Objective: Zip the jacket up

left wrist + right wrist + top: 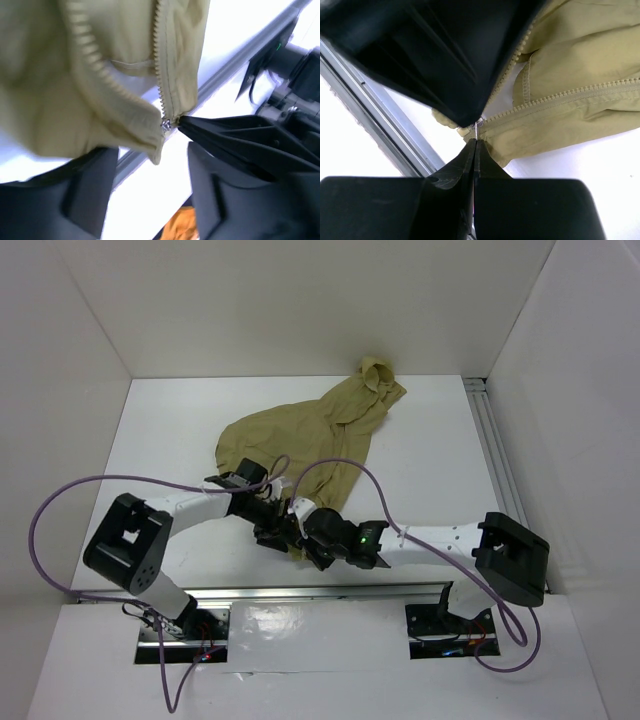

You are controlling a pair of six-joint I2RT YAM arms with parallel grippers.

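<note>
The jacket's hem hangs loose below the zipper slider, so my left gripper should pinch the hem's bottom tip (155, 156) before my right gripper pulls the slider up.
The olive-tan jacket (300, 435) lies spread on the table, hood at the back, just right of centre. Its bottom hem reaches both grippers near the front edge. My right gripper (475, 144) is shut on the small metal zipper pull (476, 130) at the bottom end of the zipper (560, 97). In the left wrist view the slider (165, 125) sits at the hem corner, where two rows of teeth (162, 65) part, and the right gripper's black fingers (225, 132) pinch it. My left gripper (150, 150) is open, fingers wide apart just below the hem. Both grippers (285, 530) are close together.
An aluminium rail (320, 592) runs along the table's front edge just in front of the grippers, and also shows in the right wrist view (375, 115). Another rail (497, 455) lines the right side. White walls enclose the table. A purple cable (360, 475) loops over the jacket.
</note>
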